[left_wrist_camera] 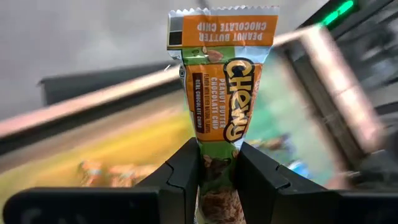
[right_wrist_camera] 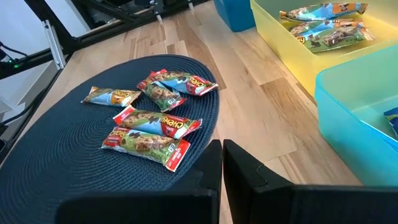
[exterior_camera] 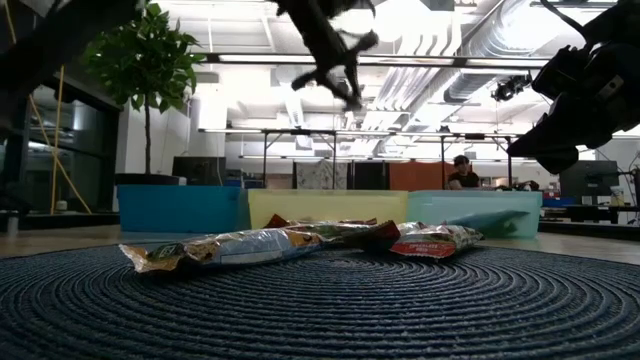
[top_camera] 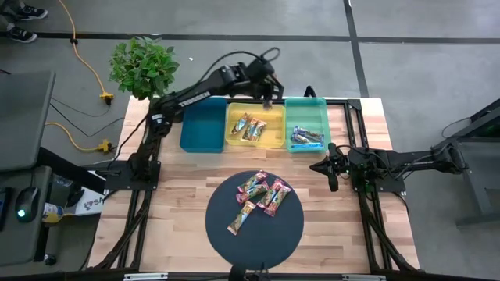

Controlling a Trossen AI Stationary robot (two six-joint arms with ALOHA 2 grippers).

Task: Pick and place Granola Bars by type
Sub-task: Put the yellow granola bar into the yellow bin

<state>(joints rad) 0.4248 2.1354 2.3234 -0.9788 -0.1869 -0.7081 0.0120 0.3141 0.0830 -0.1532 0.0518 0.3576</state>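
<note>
Next, I let go of the orange-and-green granola bar, now over the yellow tray's far edge, with my left gripper in the yellow tray (top_camera: 273,130), between its bars and the teal tray.
My left gripper (top_camera: 269,99) hangs over the far edge of the yellow tray (top_camera: 275,140), shut on an orange-and-green granola bar (left_wrist_camera: 224,93). The yellow tray holds similar bars (top_camera: 250,127), and the teal tray (top_camera: 316,113) holds blue bars (top_camera: 307,139). Several more bars (top_camera: 262,193), red and orange, lie flat on the dark round mat (top_camera: 254,230). My right gripper (right_wrist_camera: 222,163) waits shut above the table's right side, next to the mat. My left gripper pinches the bar's lower part (left_wrist_camera: 217,163) between its two fingers (left_wrist_camera: 186,171), across the wrapper's width. The bar's orange sealed end (left_wrist_camera: 222,28) stands out past the fingertips. It is lifted clear above the trays.
A blue tray (top_camera: 203,129) stands left of the yellow one, at the table's far side. A potted plant (top_camera: 142,68) sits beyond the far left corner. Bare wood (top_camera: 172,195) lies on both sides of the mat. A person (exterior_camera: 462,172) sits far back in the room.
</note>
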